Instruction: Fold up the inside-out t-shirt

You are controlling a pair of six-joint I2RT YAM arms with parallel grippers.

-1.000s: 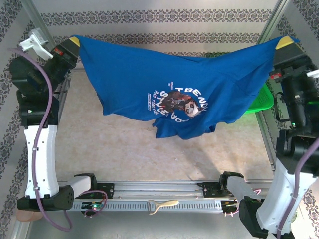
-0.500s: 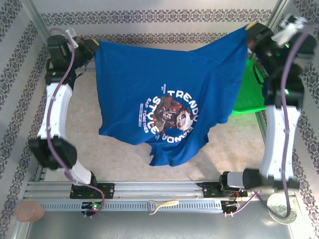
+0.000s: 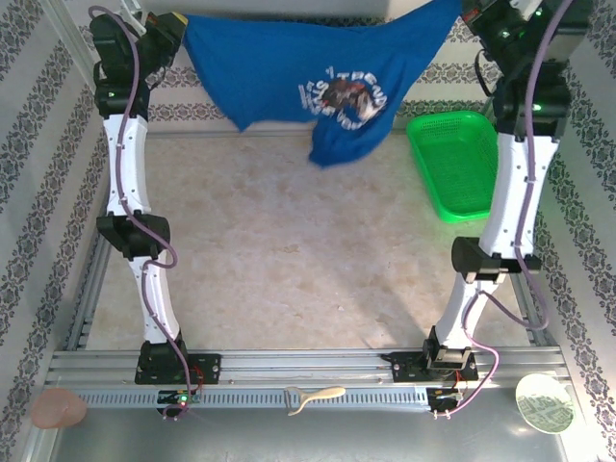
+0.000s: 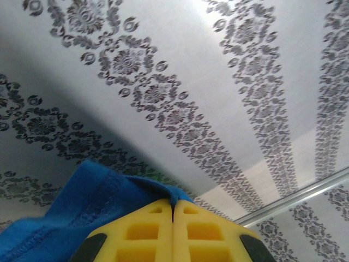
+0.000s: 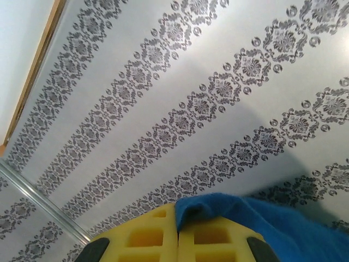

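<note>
Next, my left gripper lets go of the t-shirt's corner on its side of the bare table (image 3: 206, 260), toward the front rail.
The t-shirt (image 3: 279, 67), royal blue with a round printed graphic (image 3: 351, 96) showing, hangs stretched across the back of the cell, off the table. My left gripper (image 3: 181, 21) is shut on its upper left corner. My right gripper (image 3: 466, 12) is shut on its upper right corner. In the left wrist view the yellow fingers (image 4: 142, 232) press together at the gripper (image 4: 173, 210), pinching a blue hem (image 4: 82, 213). In the right wrist view blue cloth (image 5: 262, 218) drapes over the closed gripper (image 5: 177, 210). The shirt's lower part sags in a bunch in the middle.
A green mesh basket (image 3: 457, 164) sits on the table at the back right, beside the right arm. Patterned walls (image 3: 38, 144) close in the sides and back. On the front rail lie a peach disc (image 3: 50, 409), a cream hook (image 3: 313, 397) and a greenish disc (image 3: 544, 399).
Both arms have stretched out toward the back wall, carrying the t-shirt away from the front. The shirt now hangs farther back, uncovering the basket.
</note>
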